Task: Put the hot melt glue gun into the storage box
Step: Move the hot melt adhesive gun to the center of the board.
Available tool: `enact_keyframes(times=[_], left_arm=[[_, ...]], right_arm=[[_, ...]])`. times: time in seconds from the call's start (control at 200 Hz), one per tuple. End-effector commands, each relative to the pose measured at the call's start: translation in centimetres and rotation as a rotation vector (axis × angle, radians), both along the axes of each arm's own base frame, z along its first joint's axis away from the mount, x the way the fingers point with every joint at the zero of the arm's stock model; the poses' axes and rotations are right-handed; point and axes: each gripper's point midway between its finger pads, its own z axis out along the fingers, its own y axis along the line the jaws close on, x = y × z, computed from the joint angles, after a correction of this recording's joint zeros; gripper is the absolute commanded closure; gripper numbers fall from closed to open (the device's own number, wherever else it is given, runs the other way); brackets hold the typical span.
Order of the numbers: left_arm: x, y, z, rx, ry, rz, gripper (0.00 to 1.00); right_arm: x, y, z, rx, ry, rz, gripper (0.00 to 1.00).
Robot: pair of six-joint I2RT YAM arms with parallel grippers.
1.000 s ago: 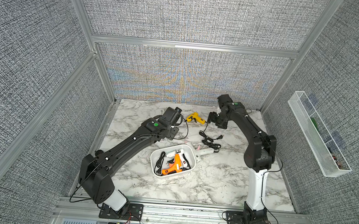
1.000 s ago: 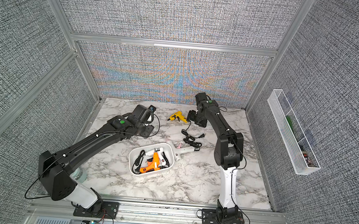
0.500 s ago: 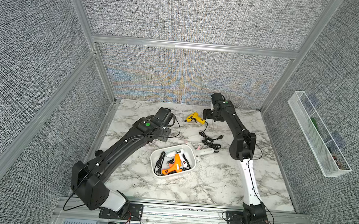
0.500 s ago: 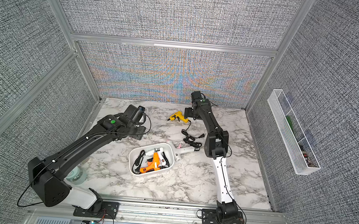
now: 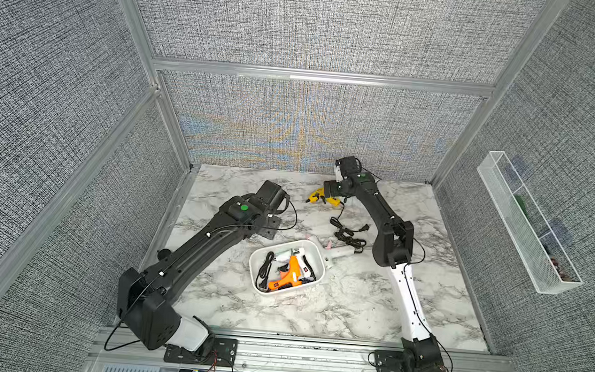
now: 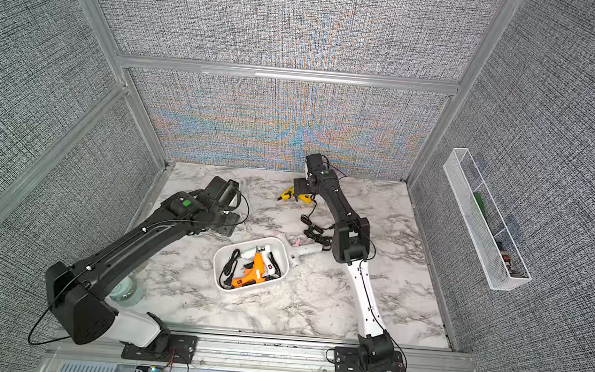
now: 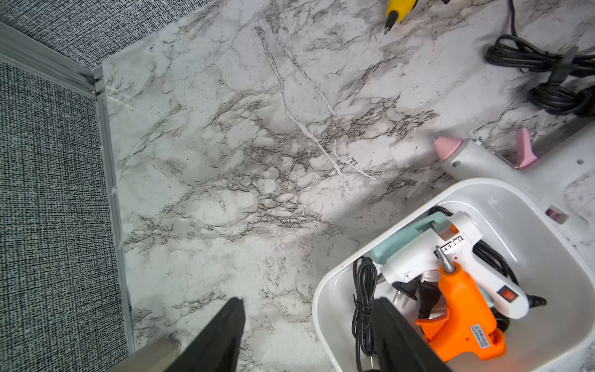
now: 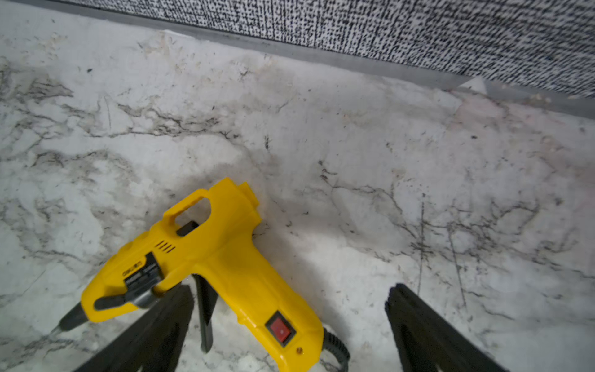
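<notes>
Next, I close my right gripper on the black cord (image 5: 341,212) of the yellow hot melt glue gun, between its handle and the bundled cords.
A yellow hot melt glue gun (image 8: 231,257) lies on its side on the marble table near the back wall, seen in both top views (image 5: 315,196) (image 6: 288,194). My right gripper (image 8: 289,291) hangs open just above it, one finger by the trigger and the other beyond the handle, touching nothing. The storage box (image 5: 251,267) (image 7: 553,264), a white tub mid-table, holds an orange glue gun (image 7: 463,309), a white one (image 7: 450,251) and cords. My left gripper (image 7: 309,302) is open and empty at the box's left rim.
A white glue gun with a pink tip (image 7: 476,157) (image 5: 338,251) lies against the box's far right corner. Bundled black cords (image 5: 348,232) lie between it and the yellow gun. A wire-mesh tray (image 5: 528,227) hangs on the right wall. The back wall stands close behind the yellow gun.
My right arm has swung its wrist left, back and down, ending over the yellow glue gun, with the arm stretched farther out. My left wrist has drawn back slightly to the left.
</notes>
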Motion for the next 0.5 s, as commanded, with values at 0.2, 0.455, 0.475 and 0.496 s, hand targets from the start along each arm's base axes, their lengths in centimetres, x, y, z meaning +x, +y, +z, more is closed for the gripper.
enact_keyframes(times=[0.2, 0.455, 0.475, 0.496], left_arm=[[-0.1, -0.1, -0.4, 0.007, 0.021, -0.026, 0.32], [-0.3, -0.1, -0.6, 0.006, 0.03, -0.03, 0.33], [-0.2, -0.1, -0.7, 0.006, 0.031, -0.03, 0.33], [-0.2, -0.1, -0.7, 0.006, 0.033, -0.03, 0.33]], right_arm=[[-0.2, -0.4, -0.7, -0.038, 0.002, -0.016, 0.08], [-2.3, -1.0, -1.4, -0.029, 0.099, -0.038, 0.18], [-2.4, -1.1, -1.3, -0.027, 0.104, -0.044, 0.18], [-2.6, -1.2, -1.4, -0.025, 0.114, -0.048, 0.18]])
